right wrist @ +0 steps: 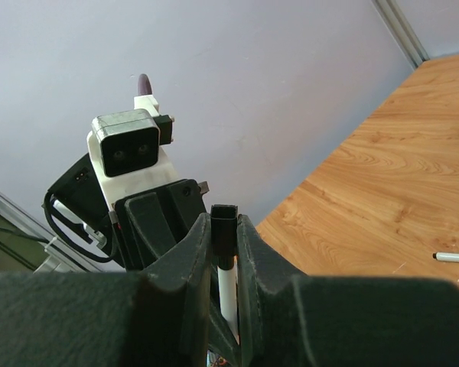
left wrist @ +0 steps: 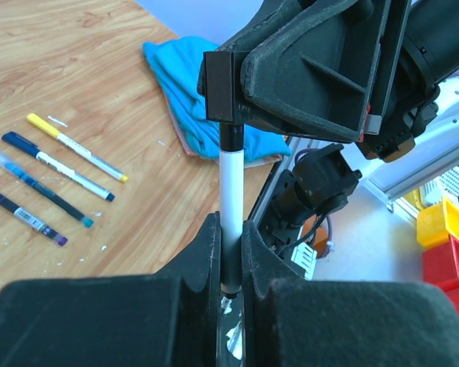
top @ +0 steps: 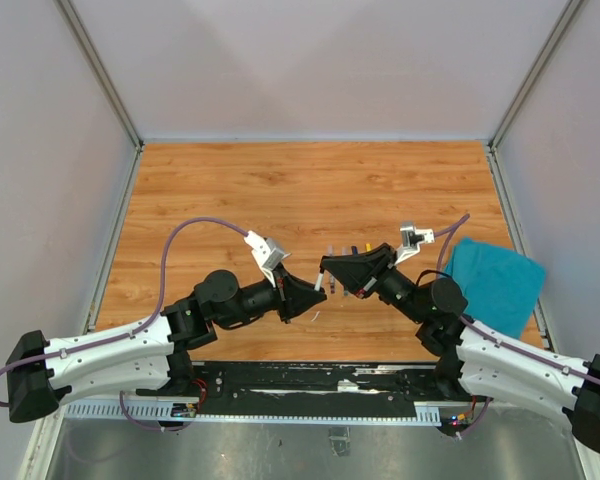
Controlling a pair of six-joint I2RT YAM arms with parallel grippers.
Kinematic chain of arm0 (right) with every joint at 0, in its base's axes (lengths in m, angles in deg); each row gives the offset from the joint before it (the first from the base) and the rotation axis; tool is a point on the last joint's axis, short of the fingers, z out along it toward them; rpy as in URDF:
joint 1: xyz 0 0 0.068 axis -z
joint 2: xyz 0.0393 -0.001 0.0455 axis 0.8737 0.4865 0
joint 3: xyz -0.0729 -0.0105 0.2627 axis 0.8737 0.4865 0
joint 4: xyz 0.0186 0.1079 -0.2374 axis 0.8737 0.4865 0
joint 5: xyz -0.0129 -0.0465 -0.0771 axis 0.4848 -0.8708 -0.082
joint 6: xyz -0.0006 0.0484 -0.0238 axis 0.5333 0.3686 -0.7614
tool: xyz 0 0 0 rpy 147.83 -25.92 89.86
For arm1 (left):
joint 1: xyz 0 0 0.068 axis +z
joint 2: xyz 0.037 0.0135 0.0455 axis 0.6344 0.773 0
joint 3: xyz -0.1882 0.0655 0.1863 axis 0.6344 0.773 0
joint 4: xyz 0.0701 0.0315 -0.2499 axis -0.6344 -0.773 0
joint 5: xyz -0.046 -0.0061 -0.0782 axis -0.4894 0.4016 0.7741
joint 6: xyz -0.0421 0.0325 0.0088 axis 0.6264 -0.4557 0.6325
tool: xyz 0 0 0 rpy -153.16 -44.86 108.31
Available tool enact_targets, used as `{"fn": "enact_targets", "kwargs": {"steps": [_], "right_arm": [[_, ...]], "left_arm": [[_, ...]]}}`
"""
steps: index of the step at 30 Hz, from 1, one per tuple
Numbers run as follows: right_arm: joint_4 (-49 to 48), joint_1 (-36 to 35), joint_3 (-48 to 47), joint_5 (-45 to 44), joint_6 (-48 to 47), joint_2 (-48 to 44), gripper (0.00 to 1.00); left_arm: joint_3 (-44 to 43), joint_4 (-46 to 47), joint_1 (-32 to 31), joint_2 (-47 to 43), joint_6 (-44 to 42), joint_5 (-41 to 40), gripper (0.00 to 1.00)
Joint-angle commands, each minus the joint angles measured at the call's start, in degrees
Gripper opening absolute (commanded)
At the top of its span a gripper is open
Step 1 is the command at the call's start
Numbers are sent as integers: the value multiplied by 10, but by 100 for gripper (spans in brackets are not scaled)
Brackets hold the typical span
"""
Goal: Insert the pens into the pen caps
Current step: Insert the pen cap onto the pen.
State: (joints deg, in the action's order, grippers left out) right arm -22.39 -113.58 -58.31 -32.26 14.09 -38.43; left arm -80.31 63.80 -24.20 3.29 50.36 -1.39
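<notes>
My left gripper should set the white pen down on the wood (top: 320,272) beside the purple pen, keeping it away from the light blue one. The white pen is above the table's middle.
A white pen (left wrist: 231,191) stands in the jaws of my left gripper (left wrist: 229,229), which is shut on its lower barrel. The pen's dark upper end meets a black square pen cap (left wrist: 222,86). My right gripper (right wrist: 225,222) is shut on that cap (right wrist: 225,225), with the white barrel (right wrist: 228,294) showing below it. Seen from above, the two grippers (top: 315,290) (top: 328,272) meet tip to tip above the table's middle. Several other pens lie on the wood: a yellow one (left wrist: 76,147), a dark blue one (left wrist: 57,164), a light blue one (left wrist: 38,186) and a purple one (left wrist: 23,214).
A teal cloth (top: 495,280) lies crumpled at the right of the wooden table (top: 230,190). A small white scrap (top: 315,317) lies near the front edge. Red and yellow bins (left wrist: 444,245) stand off the table. Grey walls close in three sides.
</notes>
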Motion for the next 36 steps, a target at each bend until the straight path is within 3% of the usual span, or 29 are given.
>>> {"fn": "enact_targets", "kwargs": {"steps": [1, 8, 13, 25, 30, 36], "right_arm": [[80, -57, 41, 57, -5, 26, 1], [69, -88, 58, 37, -3, 38, 1], [145, -88, 10, 8, -49, -3, 2], [314, -87, -127, -70, -224, -87, 66], [425, -87, -130, -125, -284, -135, 72], [555, -87, -120, -211, -321, -182, 73]], "left_arm": [[-46, 115, 4, -15, -14, -26, 0], [-44, 118, 4, -18, -16, -30, 1], [-42, 102, 5, -15, -15, -27, 1], [-23, 43, 4, 3, -4, -17, 0], [-15, 7, 4, -10, 1, -55, 0], [-29, -49, 4, -18, -15, -63, 1]]}}
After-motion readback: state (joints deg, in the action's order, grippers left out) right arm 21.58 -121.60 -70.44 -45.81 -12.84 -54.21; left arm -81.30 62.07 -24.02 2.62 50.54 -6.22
